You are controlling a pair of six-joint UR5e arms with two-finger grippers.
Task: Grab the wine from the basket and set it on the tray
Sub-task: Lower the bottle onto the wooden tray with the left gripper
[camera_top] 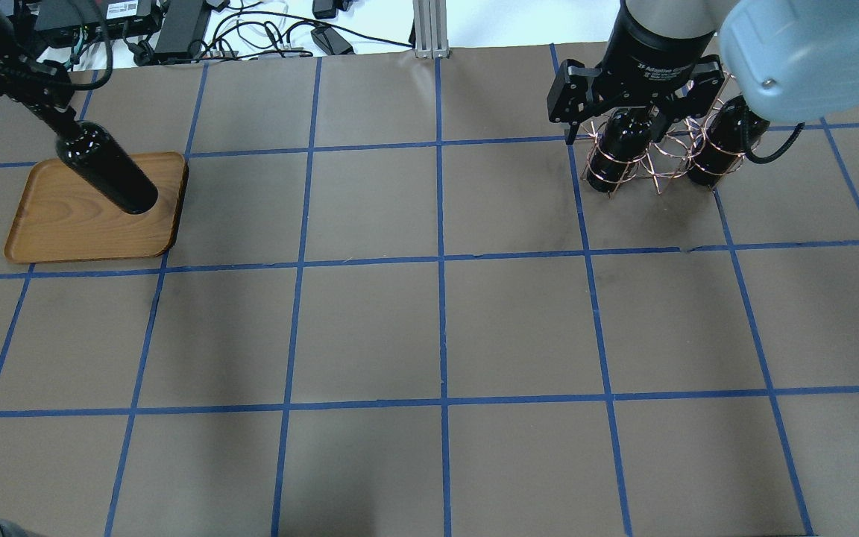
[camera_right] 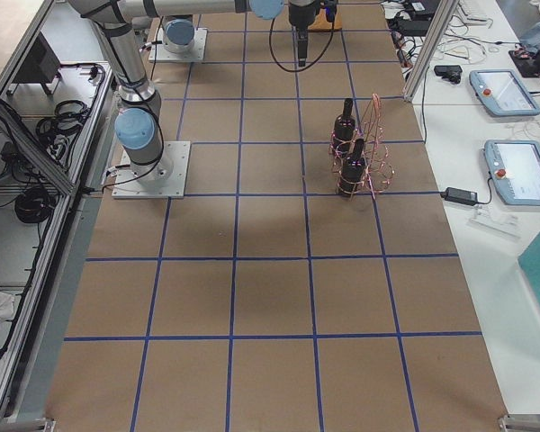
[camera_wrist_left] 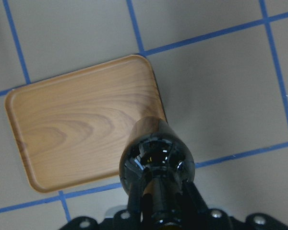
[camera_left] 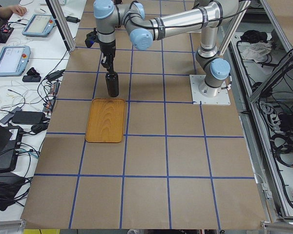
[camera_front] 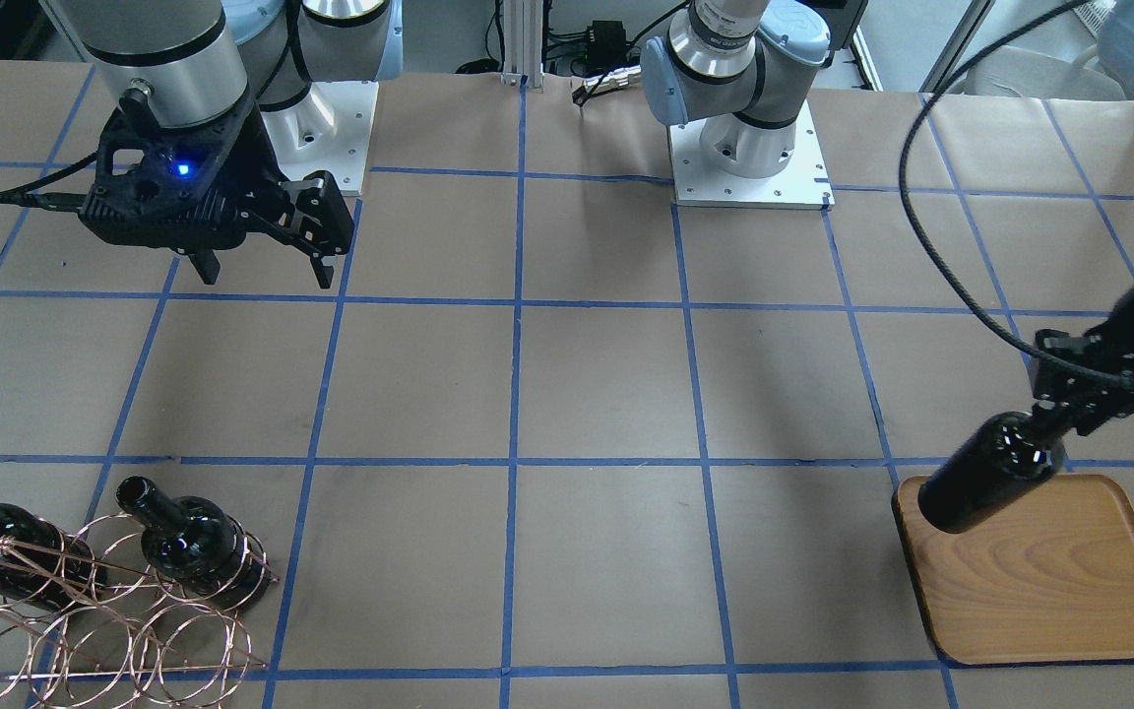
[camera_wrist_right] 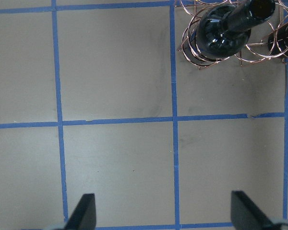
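The robot's left gripper will release the wine bottle upright on the middle of the wooden tray (camera_front: 1032, 567) (camera_wrist_left: 90, 123).
My left gripper (camera_front: 1069, 409) is shut on the neck of the wine bottle (camera_front: 995, 473), a glossy black one. It hangs upright, base down, over the near corner of the wooden tray (camera_front: 1049, 591). The left wrist view shows the bottle (camera_wrist_left: 156, 158) above the tray's edge (camera_wrist_left: 77, 124); I cannot tell whether they touch. The copper wire basket (camera_top: 657, 160) stands at the far right with two more black bottles (camera_top: 620, 142) (camera_top: 724, 142) upright in it. My right gripper (camera_top: 627, 123) is open and empty above the table, back from the basket (camera_wrist_right: 230, 43).
The brown paper table has a blue tape grid. The two arm bases (camera_front: 749, 148) (camera_front: 321, 128) stand at the robot's edge. Cables and power boxes (camera_top: 176, 22) and an aluminium post (camera_top: 429, 26) lie beyond the far edge.
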